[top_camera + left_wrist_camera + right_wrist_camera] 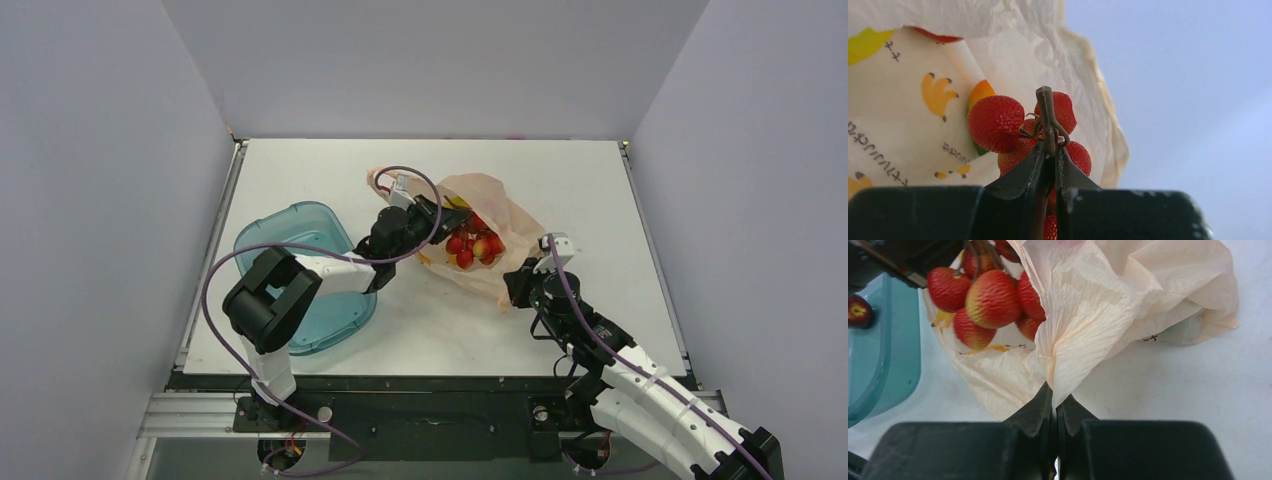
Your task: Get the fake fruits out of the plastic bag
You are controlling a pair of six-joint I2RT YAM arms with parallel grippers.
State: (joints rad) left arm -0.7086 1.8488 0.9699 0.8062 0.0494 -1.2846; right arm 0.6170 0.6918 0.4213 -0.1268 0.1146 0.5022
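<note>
Next, my left gripper lets go of the bunch of fake fruit in the far half of the teal tray (pixel 317 264), next to the round red fruit.
The peach plastic bag (pixel 505 225) lies at mid-table, its mouth toward the left. My left gripper (pixel 452 218) reaches into the mouth and is shut on the brown stem (pixel 1047 117) of a bunch of red and yellow fruit balls (pixel 474 245). The bunch hangs at the bag's opening in the left wrist view (pixel 998 122) and the right wrist view (pixel 990 297). My right gripper (pixel 518 283) is shut on a pinched fold of the bag (pixel 1073 335) at its near edge. A round red fruit (pixel 858 310) lies in the teal tray (pixel 300 270).
The teal see-through tray stands left of the bag, under my left arm; it also shows in the right wrist view (pixel 888 360). Grey walls enclose the white table (pixel 600 190) on three sides. Other fruits inside the bag are mostly hidden.
</note>
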